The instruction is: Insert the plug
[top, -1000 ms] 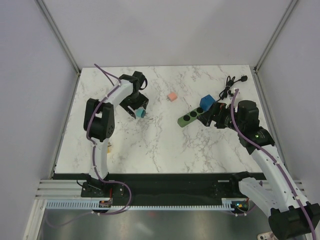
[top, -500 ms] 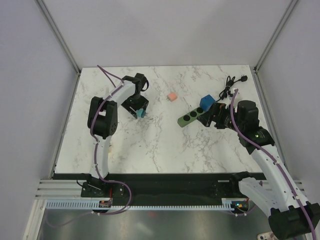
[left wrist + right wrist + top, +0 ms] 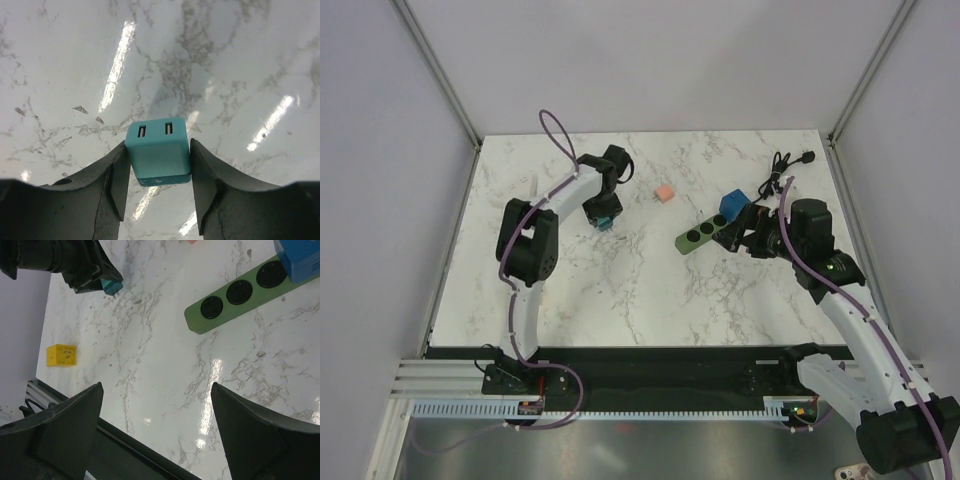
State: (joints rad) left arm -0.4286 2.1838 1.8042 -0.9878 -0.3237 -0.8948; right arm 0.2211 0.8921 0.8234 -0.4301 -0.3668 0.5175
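My left gripper will release the teal plug into my right gripper just in front of the green power strip's near end (image 3: 689,271).
A teal plug block (image 3: 158,152) with two slots on its top face sits between my left gripper's (image 3: 157,167) fingers, which press on both of its sides. In the top view the left gripper (image 3: 604,214) holds the teal plug (image 3: 606,222) at the table's far left-middle; the plug also shows in the right wrist view (image 3: 113,287). A green power strip (image 3: 704,236) with three round sockets lies at the right (image 3: 235,296), with a blue block (image 3: 733,205) at its far end. My right gripper (image 3: 156,390) is open and empty, close to the strip's right end (image 3: 748,230).
A small pink cube (image 3: 665,193) lies between the plug and the strip. A yellow cube (image 3: 61,355) sits near the front left edge. A black cable (image 3: 780,168) is coiled at the far right. The table's dark front edge (image 3: 130,447) is at the lower left of the right wrist view.
The left arm has swung right and its wrist has turned, carrying the teal plug slightly right and farther back. The right arm has barely moved.
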